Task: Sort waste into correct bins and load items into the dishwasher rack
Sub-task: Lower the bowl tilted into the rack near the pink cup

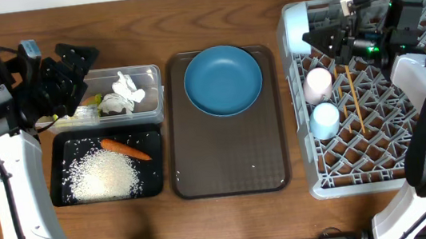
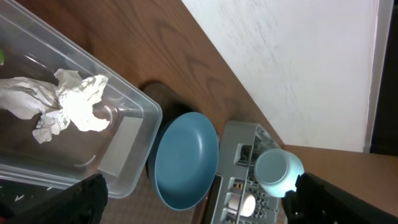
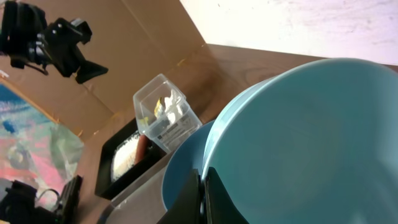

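Note:
I need to set the light blue bowl down with my right gripper in the grey dishwasher rack (image 1: 332,37) past the pink cup. The bowl is now still held on edge above the rack's far corner.
My right gripper (image 1: 331,38) is shut on the rim of the light blue bowl (image 1: 296,29), which is held on edge above the far left corner of the grey dishwasher rack (image 1: 387,165). In the right wrist view the fingers (image 3: 202,186) pinch the bowl's rim (image 3: 298,137). The pink cup (image 1: 317,83), the light blue cup (image 1: 326,119) and the two chopsticks (image 1: 351,97) lie in the rack. The dark blue plate (image 1: 223,80) rests on the brown tray. My left gripper (image 1: 71,73) is open and empty above the clear container (image 1: 151,72), which holds the white tissue (image 1: 125,93) and the yellow-green wrapper (image 1: 87,111).
The black tray (image 1: 56,181) in front of the clear container holds the rice (image 1: 105,176) and the carrot (image 1: 126,149). The brown serving tray (image 1: 229,158) lies between the bins and the rack. The left wrist view shows the tissue (image 2: 62,102), the plate (image 2: 183,158) and the bowl (image 2: 277,169).

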Controlling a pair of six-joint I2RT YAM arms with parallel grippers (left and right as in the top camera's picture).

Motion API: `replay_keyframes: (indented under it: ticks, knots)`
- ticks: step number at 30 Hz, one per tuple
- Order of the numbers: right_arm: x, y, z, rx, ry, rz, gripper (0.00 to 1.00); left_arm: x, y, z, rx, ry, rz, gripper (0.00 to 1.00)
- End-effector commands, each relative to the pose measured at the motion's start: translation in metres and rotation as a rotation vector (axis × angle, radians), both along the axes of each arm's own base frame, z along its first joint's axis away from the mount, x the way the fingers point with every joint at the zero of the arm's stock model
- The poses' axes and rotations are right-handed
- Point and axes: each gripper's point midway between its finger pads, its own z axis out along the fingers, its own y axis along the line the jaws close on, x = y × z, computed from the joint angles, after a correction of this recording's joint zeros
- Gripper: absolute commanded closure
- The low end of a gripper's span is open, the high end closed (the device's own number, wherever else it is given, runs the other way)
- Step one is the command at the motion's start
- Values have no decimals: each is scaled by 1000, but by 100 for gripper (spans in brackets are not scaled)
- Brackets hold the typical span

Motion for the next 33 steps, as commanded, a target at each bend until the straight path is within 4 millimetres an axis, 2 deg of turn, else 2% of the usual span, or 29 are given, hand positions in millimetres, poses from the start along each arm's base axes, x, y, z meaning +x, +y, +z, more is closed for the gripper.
replay_keyframes:
  ticks: [1, 6, 22, 28, 33]
  knots:
    - [-1, -2, -1, -27, -88, 17, 99, 0, 1, -1, -4, 6, 7, 2]
    - [-4, -3, -8, -41, -102, 20, 99, 0, 1, -1, -4, 6, 7, 2]
    - [10, -11, -28, -64, -85, -23, 99, 0, 1, -1, -4, 6, 7, 2]
    - [12, -11, -25, -56, -80, -29, 99, 0, 1, -1, -4, 6, 7, 2]
    - [23, -13, -9, 2, -14, -59, 99, 0, 1, -1, -4, 6, 7, 2]
